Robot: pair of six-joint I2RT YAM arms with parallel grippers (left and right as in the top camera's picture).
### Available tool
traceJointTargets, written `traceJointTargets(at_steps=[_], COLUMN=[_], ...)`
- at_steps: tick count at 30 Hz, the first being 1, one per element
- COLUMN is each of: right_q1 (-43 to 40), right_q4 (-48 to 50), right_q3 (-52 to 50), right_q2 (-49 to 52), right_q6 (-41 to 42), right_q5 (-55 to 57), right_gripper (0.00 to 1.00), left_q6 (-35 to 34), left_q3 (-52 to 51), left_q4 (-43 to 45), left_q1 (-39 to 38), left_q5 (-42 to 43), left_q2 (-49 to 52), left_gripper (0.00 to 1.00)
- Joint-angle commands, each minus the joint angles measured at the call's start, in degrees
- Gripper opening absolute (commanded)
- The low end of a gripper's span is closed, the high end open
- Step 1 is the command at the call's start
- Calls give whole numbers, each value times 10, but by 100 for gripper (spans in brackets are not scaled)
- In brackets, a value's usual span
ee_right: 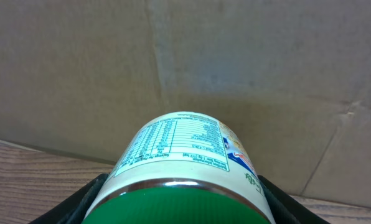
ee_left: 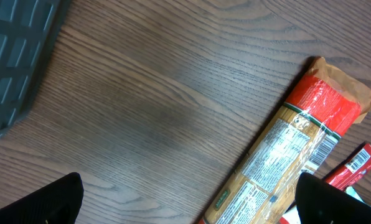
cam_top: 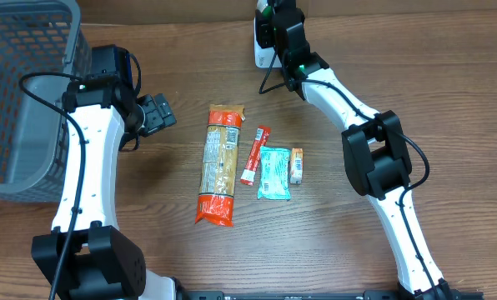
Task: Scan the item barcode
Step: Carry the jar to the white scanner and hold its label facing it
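My right gripper should set the cream canister down on the bare wood (cam_top: 380,143), well past the small orange packet as seen from the teal packet.
A cream canister (ee_right: 184,154) with a green lid (ee_right: 179,205) sits between the fingers of my right gripper (ee_right: 182,202), which is shut on it. Its nutrition label faces up and no barcode on it shows. In the overhead view the right gripper (cam_top: 271,23) holds it at the far edge of the table, above a white scanner base (cam_top: 265,55). My left gripper (cam_top: 157,113) hangs open over bare wood left of the pasta packet (cam_top: 218,162), with nothing between its fingers (ee_left: 48,202).
A long orange pasta packet (ee_left: 285,162), a red stick packet (cam_top: 253,154), a teal packet (cam_top: 274,173) and a small orange packet (cam_top: 297,165) lie mid-table. A grey basket (cam_top: 23,92) stands at the left. A cardboard wall (ee_right: 235,56) rises behind the canister.
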Motion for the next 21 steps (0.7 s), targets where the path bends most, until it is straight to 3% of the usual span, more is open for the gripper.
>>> traceJointTargets(at_steps=[1,14,21], right_q1=[-4,-5,-5], right_q4=[8,29,47], right_q3=[14,14,14], right_q2=[-7,24,-18], right_q6=[6,38,38], right_q5=[-3,16,18], right_gripper=[4,4,4], left_q6=[7,7,7], left_q3=[9,9,9], left_q4=[0,1,0], left_q1=[-1,-1,-1], left_q5=[-5,-5,-5], left_q2=[-8,-8,-8], left_gripper=[100,100,100])
